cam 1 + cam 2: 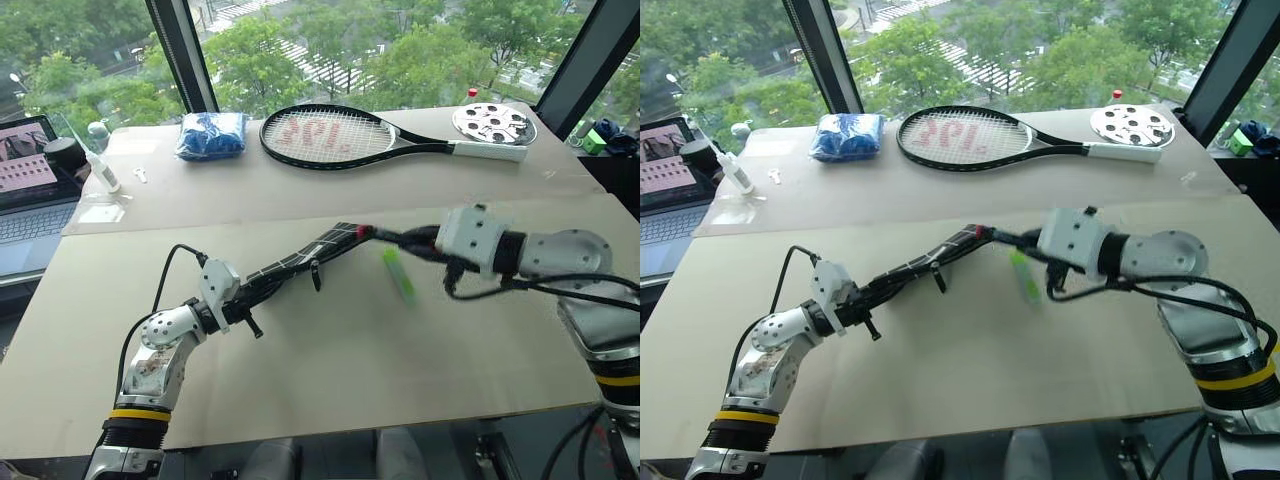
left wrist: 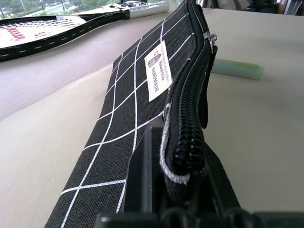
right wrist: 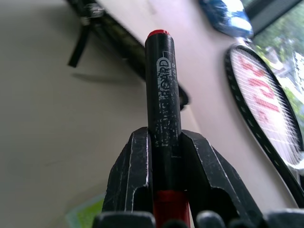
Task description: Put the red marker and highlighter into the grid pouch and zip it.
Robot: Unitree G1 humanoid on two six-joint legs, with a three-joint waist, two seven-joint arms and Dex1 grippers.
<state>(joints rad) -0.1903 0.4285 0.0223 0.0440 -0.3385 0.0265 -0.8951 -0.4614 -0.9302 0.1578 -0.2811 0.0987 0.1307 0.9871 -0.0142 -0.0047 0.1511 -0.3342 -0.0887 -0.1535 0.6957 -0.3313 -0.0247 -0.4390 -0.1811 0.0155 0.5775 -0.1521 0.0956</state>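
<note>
My right gripper is going to let go of the red marker, now at the pouch's far corner, so that it is left inside the open far end of the grid pouch (image 1: 336,248) (image 3: 134,54).
My left gripper (image 1: 258,292) is shut on the near end of the grid pouch (image 1: 305,258), holding it above the table with the zipper edge up. The black pouch with white lines, its white label (image 2: 157,70) and hanging pull cord (image 1: 315,275) reach toward the right arm. My right gripper (image 1: 412,241) is shut on the red marker (image 3: 161,90), a black barrel whose red end (image 1: 363,232) is right at the pouch's far corner. On the table under the right gripper lies the light-green highlighter (image 1: 399,275).
At the back of the table lie a tennis racket (image 1: 330,135), a blue bundle (image 1: 211,134) and a round white disc (image 1: 493,122). At the far left stand a laptop (image 1: 30,190) and a small bottle (image 1: 103,170).
</note>
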